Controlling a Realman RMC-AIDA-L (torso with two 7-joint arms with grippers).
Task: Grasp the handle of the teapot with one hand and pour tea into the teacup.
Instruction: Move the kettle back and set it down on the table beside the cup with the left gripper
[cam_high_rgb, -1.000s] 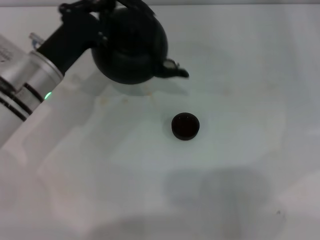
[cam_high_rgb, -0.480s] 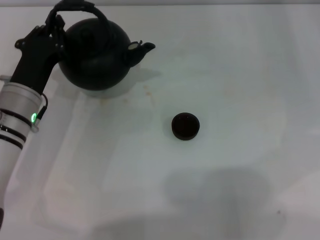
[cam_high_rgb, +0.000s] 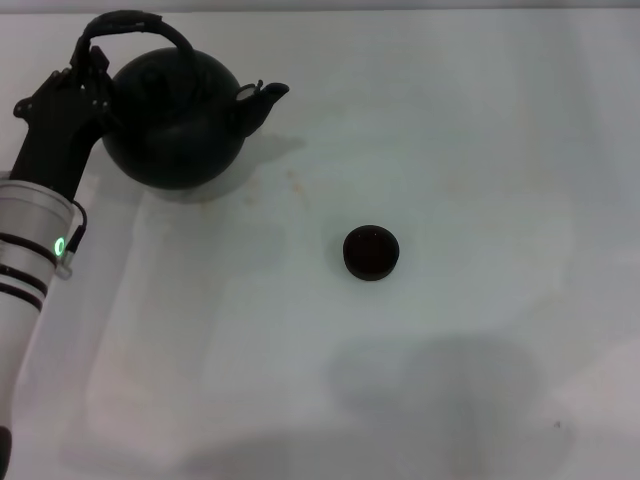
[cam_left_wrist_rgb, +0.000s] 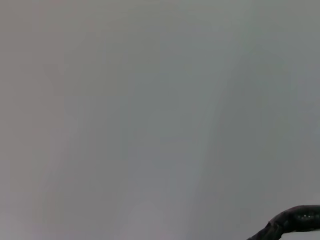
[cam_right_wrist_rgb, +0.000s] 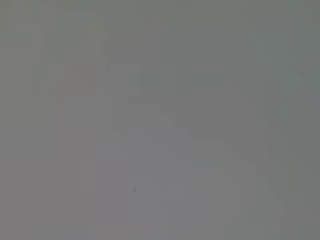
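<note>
The teapot is in my left gripper. It will let go of the teapot on the white table (cam_high_rgb: 192, 192) by the faint brownish stains, a little closer to me.
The large round black teapot (cam_high_rgb: 175, 120) is held upright just above the far left of the white table, its short spout (cam_high_rgb: 262, 97) pointing right. Its dark arched handle (cam_high_rgb: 135, 22) rises over the body. My left gripper (cam_high_rgb: 85, 72) is at the handle's left end and is shut on it. A dark curved piece of the handle (cam_left_wrist_rgb: 295, 221) shows at the edge of the left wrist view. The small dark teacup (cam_high_rgb: 371, 252) stands alone near the table's middle, well to the right of and nearer than the teapot. My right gripper is out of view.
The white table (cam_high_rgb: 480, 150) has faint brownish stains (cam_high_rgb: 294, 180) between teapot and cup. Soft shadows lie on the near part of the table. The right wrist view shows only plain grey surface.
The teapot, tilted with its spout down towards the cup a second ago, has swung upright and moved left and away from the cup with my left gripper. The cup has not moved.
</note>
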